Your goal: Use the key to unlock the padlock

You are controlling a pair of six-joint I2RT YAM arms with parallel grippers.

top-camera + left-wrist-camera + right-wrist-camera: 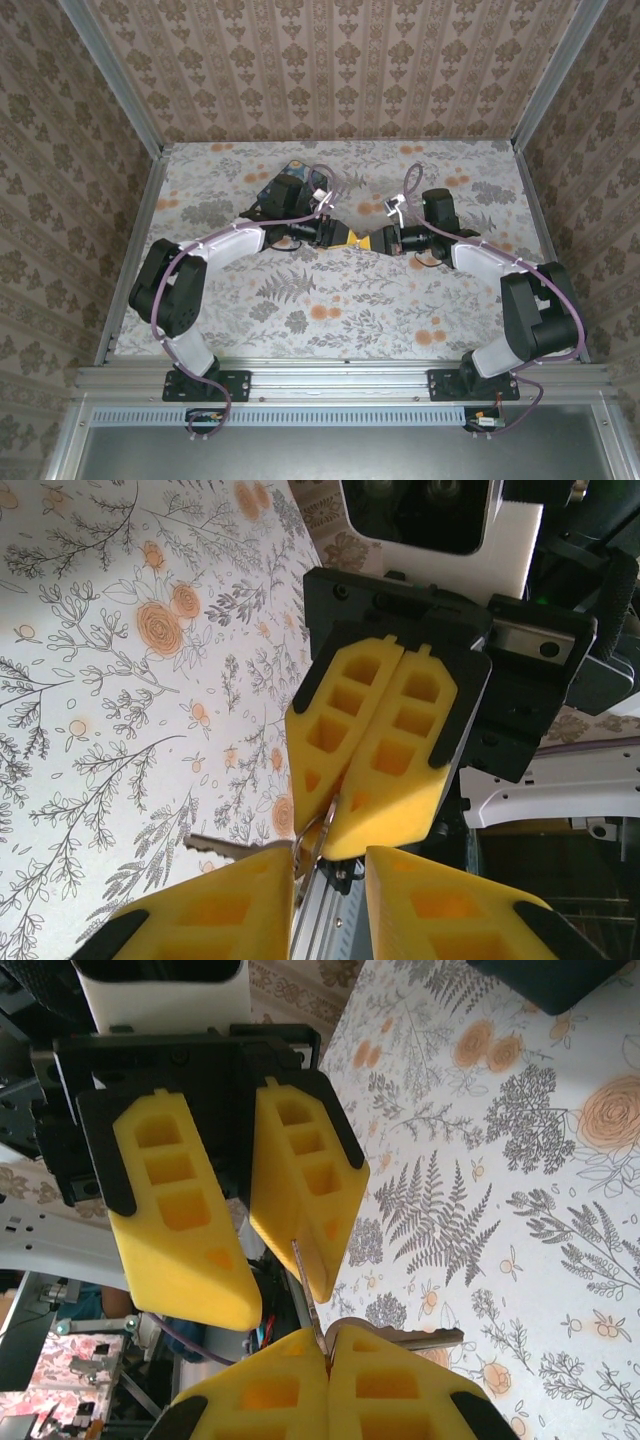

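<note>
The key's blade sticks out across the right gripper's fingers, so the left gripper will pinch the metal piece [308, 1295] to let the right gripper regrip the key blade-forward.
My two grippers meet tip to tip above the middle of the table. The right gripper [328, 1348] [385, 241] is shut on the key [425, 1338]. The key's toothed blade sticks out sideways past the yellow fingertips [400, 1385]. A wire ring [305, 840] and a thin metal strip [308, 1295], seen edge-on, run from that grip toward the left gripper [330, 880] [350, 238]. The left gripper's jaws stand apart, open, and the strip lies along the inner edge of one of its fingers [305, 1190]. The key's blade [225, 848] lies beside the left finger. The padlock is hidden.
A dark blue printed box [290, 185] lies on the floral tablecloth [330, 300] behind the left arm. Patterned walls enclose the table on three sides. A metal rail [340, 378] runs along the near edge by the arm bases.
</note>
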